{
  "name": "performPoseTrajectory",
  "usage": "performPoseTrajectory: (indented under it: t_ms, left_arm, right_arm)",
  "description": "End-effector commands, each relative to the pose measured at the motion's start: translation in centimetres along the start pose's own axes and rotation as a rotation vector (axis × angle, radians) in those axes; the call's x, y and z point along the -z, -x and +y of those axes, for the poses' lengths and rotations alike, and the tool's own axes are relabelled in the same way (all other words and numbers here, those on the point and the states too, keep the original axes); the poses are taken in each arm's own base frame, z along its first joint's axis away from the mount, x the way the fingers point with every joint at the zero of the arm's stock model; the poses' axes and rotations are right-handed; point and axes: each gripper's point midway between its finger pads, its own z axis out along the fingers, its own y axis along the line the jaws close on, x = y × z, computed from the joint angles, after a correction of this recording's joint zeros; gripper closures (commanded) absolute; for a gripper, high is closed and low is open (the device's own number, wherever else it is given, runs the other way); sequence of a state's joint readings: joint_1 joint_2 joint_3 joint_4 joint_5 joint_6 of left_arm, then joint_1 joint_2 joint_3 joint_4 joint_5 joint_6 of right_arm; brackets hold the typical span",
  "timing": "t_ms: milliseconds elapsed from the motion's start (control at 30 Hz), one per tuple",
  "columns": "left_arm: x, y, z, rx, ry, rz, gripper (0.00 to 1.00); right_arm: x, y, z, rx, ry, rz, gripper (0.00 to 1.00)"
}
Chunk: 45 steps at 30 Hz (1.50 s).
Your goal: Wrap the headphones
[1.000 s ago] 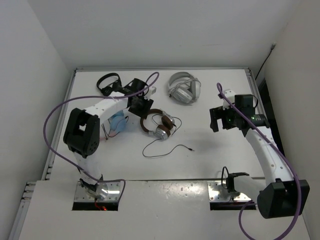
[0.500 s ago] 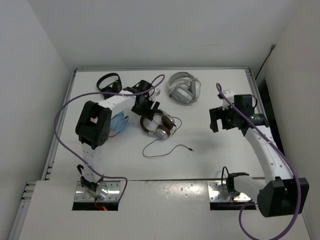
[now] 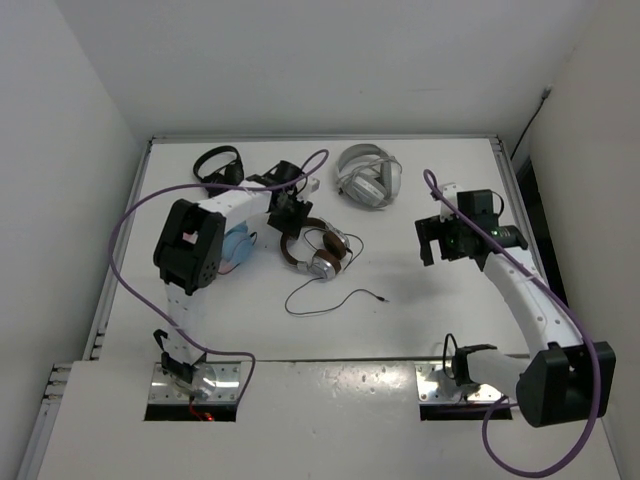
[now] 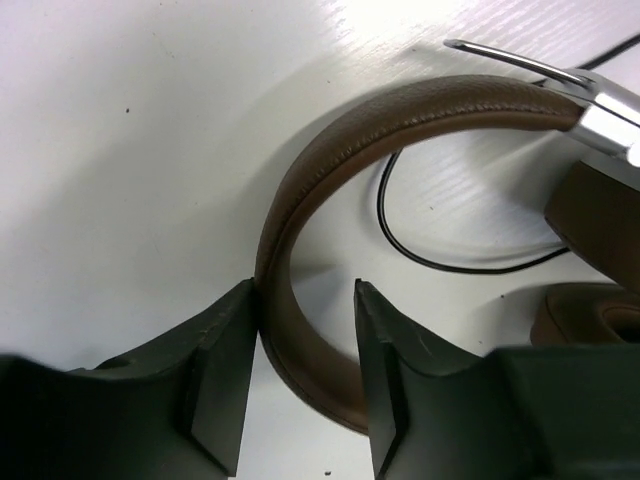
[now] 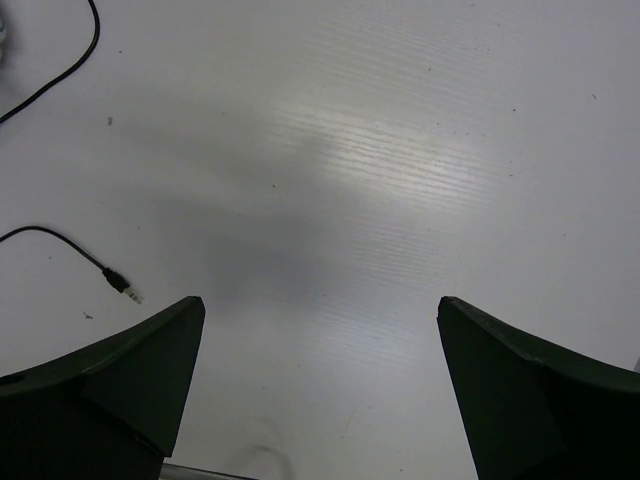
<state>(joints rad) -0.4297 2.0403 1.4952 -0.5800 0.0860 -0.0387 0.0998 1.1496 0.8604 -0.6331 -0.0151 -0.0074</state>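
The headphones' thin black cable comes out beside the near-side silver earcup [image 3: 320, 279]. Next, my right gripper needs to move to the cable and close on it there.
The headphones [image 3: 318, 250] lie flat mid-table, brown headband to the left, silver-and-brown earcups to the right. Their thin black cable [image 3: 330, 298] loops toward the near edge and ends in a plug [image 5: 118, 282]. My left gripper [image 3: 290, 222] is down over the headband [image 4: 300, 180]. In the left wrist view the band runs slantwise between the left gripper [image 4: 305, 290] jaws and touches both fingers, but the gripper is not yet shut on the band. My right gripper [image 3: 437, 243] hovers to the right of the headphones. The right gripper [image 5: 320, 302] stands wide open over bare table.
Larger white-grey headphones [image 3: 368, 177] rest at the back centre and small black headphones [image 3: 217, 165] at the back left. A light-blue object [image 3: 236, 245] lies just left of the brown headband, under my left arm. Part of the cable [image 4: 440, 262] curls inside the headband.
My left arm swung its elbow over and set its jaws on the brown headband, and they are still closing. My right gripper drifted slightly left, still open.
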Motion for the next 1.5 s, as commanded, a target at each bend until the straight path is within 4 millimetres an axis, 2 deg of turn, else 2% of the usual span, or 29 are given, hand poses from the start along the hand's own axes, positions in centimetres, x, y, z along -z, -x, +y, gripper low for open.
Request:
performPoseTrajectory:
  t_ms: [0,167,233,300,367,500,533,600,633,700,767,867,900,967,1000,1033,1100,1133,1200,1233,1300,1367,1433,1467]
  left_arm:
    - [-1.0,0.9,0.5,-0.001,-0.005,-0.016,0.53]
    - [-1.7,0.3,0.9,-0.008,0.014,0.005,0.53]
    - [-1.6,0.9,1.0,-0.019,0.015,-0.013,0.55]
    - [-1.9,0.7,1.0,-0.018,0.014,-0.004,0.61]
    - [-2.0,0.9,1.2,-0.019,0.024,-0.012,0.67]
    - [-2.4,-0.5,0.9,-0.007,0.011,0.019,0.78]
    - [-2.1,-0.8,0.7,-0.007,0.002,0.021,0.82]
    - [-1.7,-0.6,1.1,0.011,0.008,0.0,1.0]
    - [-0.8,0.1,0.7,0.021,-0.01,-0.027,1.0]
    - [0.4,0.3,0.9,0.031,-0.015,-0.041,1.0]
    - [3.5,2.6,1.2,0.07,-0.019,-0.125,1.0]
    - [7.6,4.5,1.9,0.147,0.0,-0.183,1.0]
    - [10.2,6.6,1.7,0.152,0.0,-0.249,1.0]
    - [12.8,7.4,1.7,0.191,-0.01,-0.263,1.0]
    - [15.2,9.0,1.8,0.2,-0.025,-0.317,1.0]
    - [16.3,9.5,1.8,0.217,-0.034,-0.333,1.0]
    - [18.5,10.2,2.4,0.277,-0.054,-0.379,1.0]
    - [20.0,10.4,2.6,0.294,-0.063,-0.409,1.0]
    - [21.3,10.4,3.5,0.35,-0.089,-0.434,1.0]
    - [21.8,10.4,3.7,0.366,-0.098,-0.446,1.0]
    - [22.8,10.4,4.5,0.398,-0.124,-0.47,1.0]
    - [22.5,10.0,4.9,0.426,-0.151,-0.462,1.0]
    - [22.0,9.3,5.3,0.491,-0.229,-0.447,1.0]
    - [21.9,9.0,5.2,0.508,-0.279,-0.442,1.0]
  right_arm:
    - [0.5,1.2,-0.2,0.022,-0.009,-0.059,0.0]
    - [0.2,1.1,-0.1,0.034,0.015,-0.031,0.0]
    - [0.5,1.2,-0.5,0.011,0.02,-0.034,0.02]
    - [0.5,1.2,-0.6,0.003,0.026,-0.035,0.03]
    - [0.5,1.2,-0.5,0.003,0.035,-0.037,0.09]
    - [0.5,1.2,-0.5,0.012,0.035,-0.037,0.1]
    - [0.7,1.3,-0.5,0.013,0.033,-0.046,0.12]
    - [0.7,1.1,-0.5,0.012,0.035,-0.037,0.16]
    - [0.7,1.1,-0.5,0.012,0.035,-0.037,0.19]
    - [1.2,1.6,0.0,0.022,0.051,-0.053,0.26]
    - [2.3,2.3,0.4,0.028,0.051,-0.102,0.29]
    - [3.6,4.1,1.4,0.049,0.075,-0.201,0.3]
    - [4.1,4.8,2.4,0.039,0.119,-0.237,0.33]
    - [5.2,6.0,3.5,0.041,0.17,-0.326,0.34]
    - [5.4,6.7,5.0,0.028,0.242,-0.37,0.34]
    - [6.0,7.1,6.0,0.022,0.282,-0.405,0.34]
    - [5.9,7.1,8.2,-0.008,0.381,-0.42,0.34]
    - [6.4,8.1,10.0,-0.026,0.444,-0.459,0.35]
    - [5.8,8.3,12.2,-0.036,0.485,-0.463,0.37]
    - [6.1,9.6,14.1,-0.038,0.464,-0.515,0.39]
    - [4.9,9.3,15.5,-0.041,0.483,-0.526,0.42]
    - [4.3,10.4,16.1,-0.113,0.426,-0.585,0.44]
    - [2.6,11.0,16.5,-0.129,0.368,-0.592,0.45]
    - [2.8,11.9,17.4,-0.135,0.379,-0.633,0.45]
